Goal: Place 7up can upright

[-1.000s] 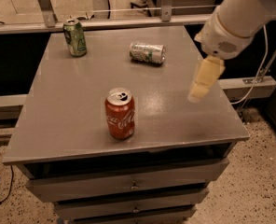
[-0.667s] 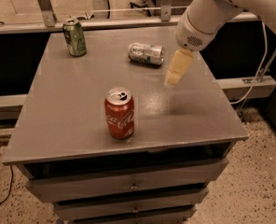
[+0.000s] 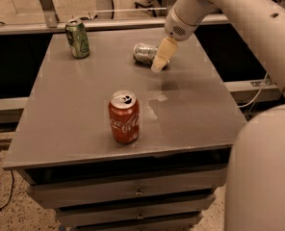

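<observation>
Next, the gripper grasps the uncovered end (image 3: pixel 139 52) of the 7up can, nearer the green can.
The 7up can (image 3: pixel 145 53) is silvery-white with green lettering and lies on its side at the back middle of the grey table (image 3: pixel 84 109). My gripper (image 3: pixel 161 57) hangs from the arm that comes in from the upper right. It is right at the can's right end, just in front of it, and covers that end.
A darker green can (image 3: pixel 78 38) stands upright at the back left corner. A red Coca-Cola can (image 3: pixel 123 117) stands upright near the front middle. The table has drawers below its front edge. My arm's large white body fills the right side of the view.
My gripper has moved left and towards the back, from the right edge of the table to the right end of the lying 7up can. The lying 7up can has turned slightly; the other cans have not moved.
</observation>
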Robot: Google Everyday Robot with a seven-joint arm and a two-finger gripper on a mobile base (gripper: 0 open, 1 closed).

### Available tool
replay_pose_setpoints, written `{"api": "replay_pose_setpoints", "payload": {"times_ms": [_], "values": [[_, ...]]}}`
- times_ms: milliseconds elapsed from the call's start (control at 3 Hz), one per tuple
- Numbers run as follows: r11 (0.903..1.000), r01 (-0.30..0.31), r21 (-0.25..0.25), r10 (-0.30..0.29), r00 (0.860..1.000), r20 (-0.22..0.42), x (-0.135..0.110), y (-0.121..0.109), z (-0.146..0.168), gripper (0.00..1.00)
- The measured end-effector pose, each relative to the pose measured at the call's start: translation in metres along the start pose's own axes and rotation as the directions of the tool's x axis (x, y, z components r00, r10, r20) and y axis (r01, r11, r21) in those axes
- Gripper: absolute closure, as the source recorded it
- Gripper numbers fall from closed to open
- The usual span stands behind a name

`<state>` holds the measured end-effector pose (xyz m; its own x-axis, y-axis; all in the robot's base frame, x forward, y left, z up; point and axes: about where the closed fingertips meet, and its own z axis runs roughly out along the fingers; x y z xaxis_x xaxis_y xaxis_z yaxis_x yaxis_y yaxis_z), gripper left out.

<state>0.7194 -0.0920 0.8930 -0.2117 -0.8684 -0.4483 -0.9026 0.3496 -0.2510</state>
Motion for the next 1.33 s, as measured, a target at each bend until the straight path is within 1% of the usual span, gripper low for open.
{"api": "replay_pose_setpoints", "payload": {"times_ms": [333, 667, 1000, 1333], "values": [[0.9974, -0.070, -0.017, 0.070, 0.997, 0.024, -0.020, -0.028, 0.024, 0.00], [0.9917, -0.125, -0.030, 0.126, 0.992, 0.021, -0.040, -0.039, 0.037, 0.00], [0.9848, -0.165, -0.054, 0.164, 0.986, -0.021, -0.046, -0.038, 0.058, 0.00], [0.9796, -0.181, -0.087, 0.172, 0.980, -0.098, -0.048, -0.029, 0.085, 0.01]]}}
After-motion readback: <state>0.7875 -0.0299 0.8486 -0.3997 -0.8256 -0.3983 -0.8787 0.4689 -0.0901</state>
